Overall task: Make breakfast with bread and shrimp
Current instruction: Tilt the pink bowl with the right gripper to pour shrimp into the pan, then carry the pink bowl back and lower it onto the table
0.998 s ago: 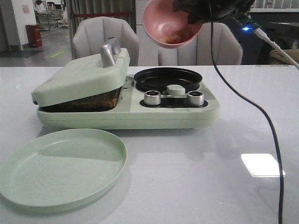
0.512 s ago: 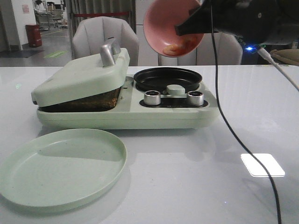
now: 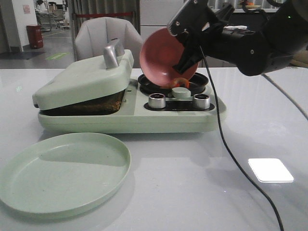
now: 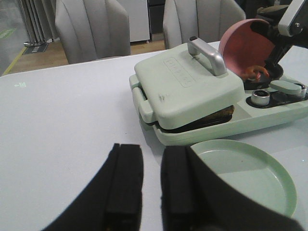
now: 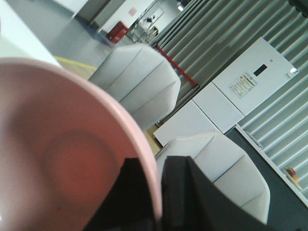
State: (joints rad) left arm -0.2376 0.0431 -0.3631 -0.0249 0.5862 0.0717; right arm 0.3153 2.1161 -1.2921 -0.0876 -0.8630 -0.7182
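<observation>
Next, my right gripper puts the pink bowl down on the table beside the green breakfast maker (image 3: 288, 143), just behind the white patch.
My right gripper (image 3: 186, 54) is shut on the rim of a pink bowl (image 3: 161, 57), tipped steeply with its mouth over the round black pan (image 3: 201, 80) of the green breakfast maker. Orange shrimp (image 3: 180, 83) show at the bowl's lower lip, at the pan; the left wrist view also catches the shrimp (image 4: 254, 73). In the right wrist view the gripper (image 5: 161, 166) pinches the bowl (image 5: 62, 159) wall. Brown bread (image 3: 91, 104) shows as an edge under the closed lid (image 3: 82, 79). My left gripper (image 4: 153, 154) hovers over bare table, slightly open and holding nothing.
An empty green plate (image 3: 62, 171) lies at the front left, before the maker. Two silver knobs (image 3: 157, 100) sit on the maker's front. The right arm's black cable (image 3: 226, 144) trails across the table. Chairs stand beyond the far edge.
The right gripper has come down and to the left with the bowl, tipping it from high above the maker to the pan's edge. Shrimp now sit at the bowl's lip.
</observation>
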